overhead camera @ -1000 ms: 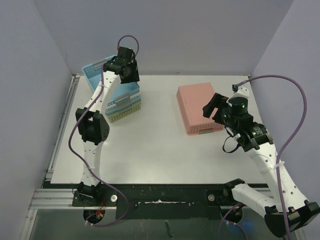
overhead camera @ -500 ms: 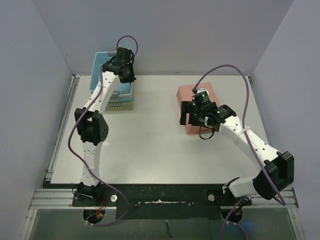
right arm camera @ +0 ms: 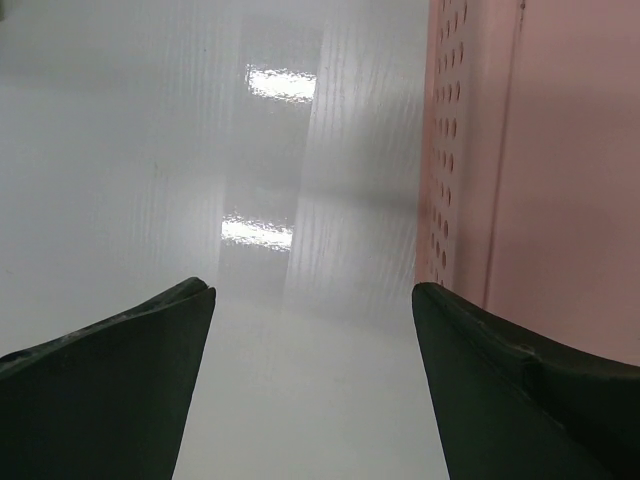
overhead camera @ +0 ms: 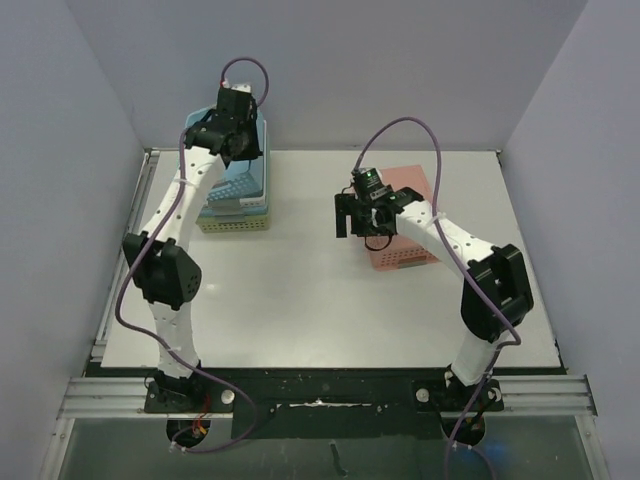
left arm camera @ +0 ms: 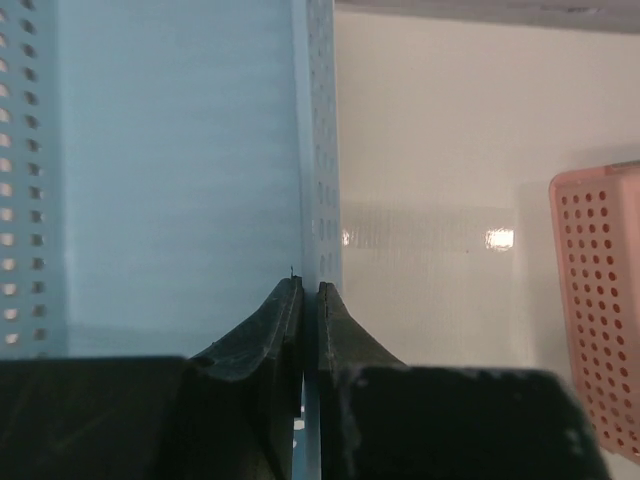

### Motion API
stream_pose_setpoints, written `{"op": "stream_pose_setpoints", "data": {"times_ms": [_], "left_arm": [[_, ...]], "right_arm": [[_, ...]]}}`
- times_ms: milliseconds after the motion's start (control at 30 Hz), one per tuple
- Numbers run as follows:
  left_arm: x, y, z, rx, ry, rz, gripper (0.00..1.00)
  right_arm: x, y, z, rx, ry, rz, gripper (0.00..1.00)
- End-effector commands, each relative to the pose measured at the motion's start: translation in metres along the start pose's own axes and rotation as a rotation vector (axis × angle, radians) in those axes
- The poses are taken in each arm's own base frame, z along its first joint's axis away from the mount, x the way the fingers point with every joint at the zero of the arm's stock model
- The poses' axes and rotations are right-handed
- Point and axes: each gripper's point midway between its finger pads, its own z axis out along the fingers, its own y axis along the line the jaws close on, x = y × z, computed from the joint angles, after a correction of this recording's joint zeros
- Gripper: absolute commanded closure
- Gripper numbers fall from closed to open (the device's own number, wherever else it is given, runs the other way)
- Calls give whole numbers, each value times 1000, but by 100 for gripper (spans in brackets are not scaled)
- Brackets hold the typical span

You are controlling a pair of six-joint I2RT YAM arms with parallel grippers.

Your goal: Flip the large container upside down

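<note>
I'll release the blue basket, now over a yellow-green basket, on the bare table [overhead camera: 311, 238] between the yellow-green basket and pink container with my left gripper.
A light blue perforated basket [overhead camera: 240, 185] sits at the back left, over a yellow-green basket [overhead camera: 236, 222]. My left gripper [overhead camera: 232, 140] is shut on the blue basket's thin side wall [left arm camera: 312, 200]; in the left wrist view the gripper [left arm camera: 309, 290] has both fingers pressed on that wall. A pink perforated container [overhead camera: 412, 248] lies on the table at the right with its flat base facing up. My right gripper [overhead camera: 345, 215] is open and empty just left of the pink container [right arm camera: 540, 150], well above the white table [right arm camera: 200, 180], with the gripper [right arm camera: 314, 295] higher than the container's top.
The pink container's edge also shows at the right of the left wrist view [left arm camera: 600, 300]. Grey walls close in the table on three sides. A metal rail [overhead camera: 120, 260] runs along the table's left edge.
The left arm has swung the blue basket from a slant to nearly straight, along with the yellow-green basket under it. The right arm has moved from the pink container's right side across to its left side.
</note>
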Motion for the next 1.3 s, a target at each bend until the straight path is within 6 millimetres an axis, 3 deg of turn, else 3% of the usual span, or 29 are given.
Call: {"op": "stream_pose_setpoints", "data": {"times_ms": [0,133,200,333,433,533,667,800,967,1100,1267], "left_arm": [[-92,1,-98,40,-338,-53,100],[-115,4,-142,57,-443,-61,100],[-125,4,-166,74,-495,-58,100],[-141,-8,-216,142,-588,-46,100],[-138,-41,-244,247,-612,-36,100],[-115,-95,-261,382,-581,-6,100],[-76,-145,-256,490,-497,41,100],[-49,-159,-245,568,-419,36,100],[-22,-176,-239,751,-396,-17,100],[8,-203,-234,941,-264,-85,100],[52,-219,-224,1058,-91,-148,100]], "right_arm": [[-33,-6,10,35,-80,-43,17],[-42,-49,32,85,-35,4,17],[-50,-70,32,125,-34,28,17],[-72,-114,16,262,-69,90,16],[-85,-132,0,287,-101,143,16],[-97,-120,-20,199,-144,146,16],[-115,-98,-70,81,-275,141,15],[-117,-117,-134,125,-411,171,10],[-72,-170,-161,197,-385,264,7],[-42,-186,-173,242,-363,282,7],[-31,-211,-193,333,-387,310,5]]}}
